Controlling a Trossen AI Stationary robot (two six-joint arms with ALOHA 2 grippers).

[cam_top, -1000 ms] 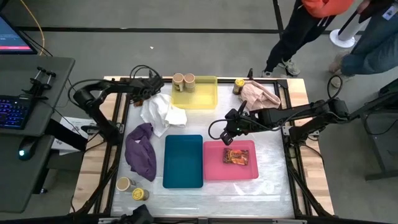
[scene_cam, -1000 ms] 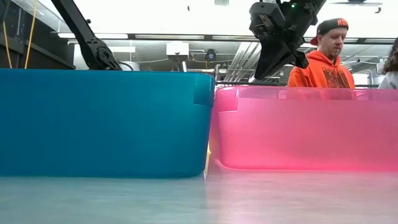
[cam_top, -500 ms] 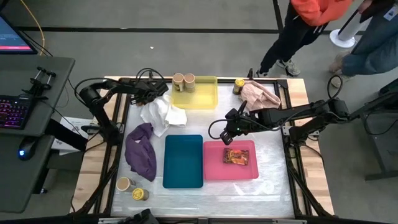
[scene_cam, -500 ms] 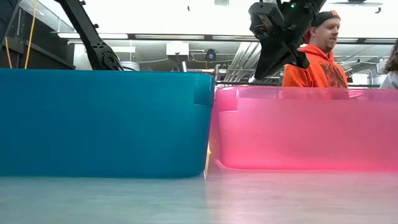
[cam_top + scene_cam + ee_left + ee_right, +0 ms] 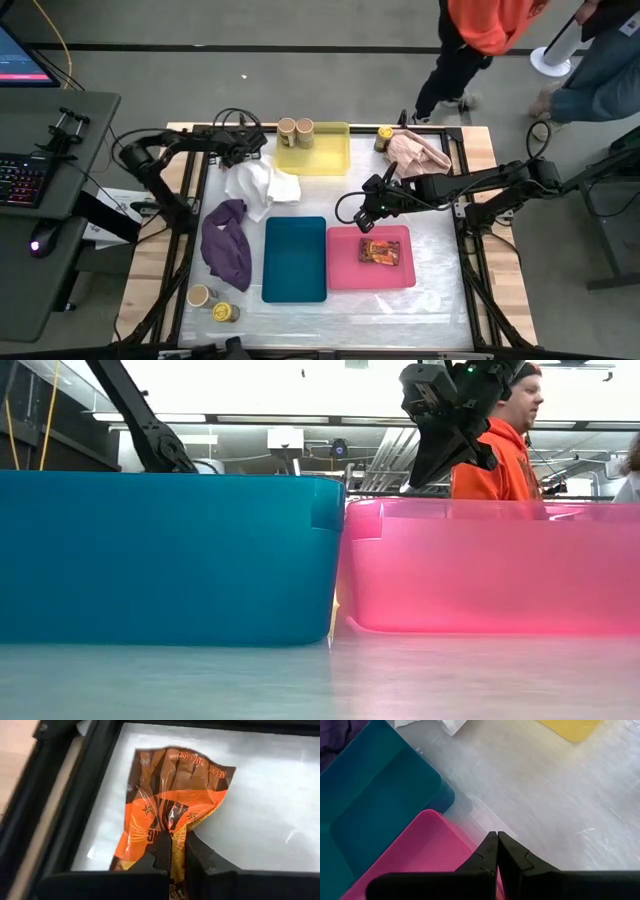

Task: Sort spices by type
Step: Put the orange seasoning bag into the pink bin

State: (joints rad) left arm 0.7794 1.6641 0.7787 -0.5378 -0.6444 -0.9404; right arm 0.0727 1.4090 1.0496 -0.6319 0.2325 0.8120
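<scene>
My left gripper needs to let go of the foil packet, and it will be placed on the other packet's end [image 5: 366,244] that is nearest the teal tray.
An orange-red foil packet [image 5: 170,795] lies crumpled on the table by its far left corner, next to the white cloth [image 5: 262,182]. My left gripper [image 5: 177,851] is shut on it there [image 5: 250,145]. My right gripper [image 5: 365,222] hangs shut and empty above the far left corner of the pink tray [image 5: 340,270], which holds another orange-red packet [image 5: 379,252]. Two tan-lidded jars [image 5: 296,128] stand in the yellow tray [image 5: 320,160]. A yellow-lidded jar [image 5: 385,133] stands at the far right. A tan-lidded jar [image 5: 200,296] and a yellow-lidded jar [image 5: 226,312] stand near left. My left gripper pinches the foil packet between its two fingers at one edge [image 5: 174,837], where the foil is bunched up into a fold. The rest of the packet spreads out beyond the fingers and lies on the table.
The teal tray [image 5: 295,258] sits left of the pink one. A purple cloth [image 5: 228,240] lies at the left and a pink cloth [image 5: 418,150] at the far right. People stand beyond the table's far right corner [image 5: 480,30].
My left gripper has shifted slightly by the white cloth's far edge. The person in orange behind the table has moved along its far side. My right gripper has kept still.
</scene>
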